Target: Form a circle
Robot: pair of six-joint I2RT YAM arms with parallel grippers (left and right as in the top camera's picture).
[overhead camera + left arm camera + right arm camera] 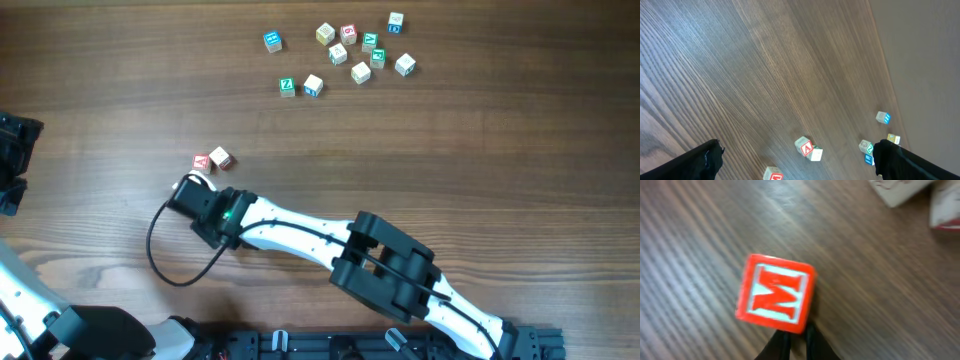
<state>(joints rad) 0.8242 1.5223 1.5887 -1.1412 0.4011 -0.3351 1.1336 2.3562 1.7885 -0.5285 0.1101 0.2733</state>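
Observation:
My right gripper needs to open its fingers wider, which are only slightly apart behind the M cube's near edge, and take the cube (777,292) by its sides before moving it.
Two small pale cubes with red print, one (201,161) beside the other (220,158), lie touching at the table's left centre. In the left wrist view they are the red A cube (805,146) and its pale neighbour (816,154). A third cube, with a red M (776,293), lies just in front of my right gripper (793,341). Its fingers stand together behind the cube's near edge, not around it. From overhead the right gripper (188,185) is just below the pair. My left gripper (797,151) is wide open above bare wood at the far left (12,150). No ring of cubes shows.
Several cubes printed in blue, green and red (345,55) are scattered at the back of the table. Some appear in the left wrist view (882,117). The right arm (385,262) stretches in from the front right, with a black cable loop (160,255) beside its wrist.

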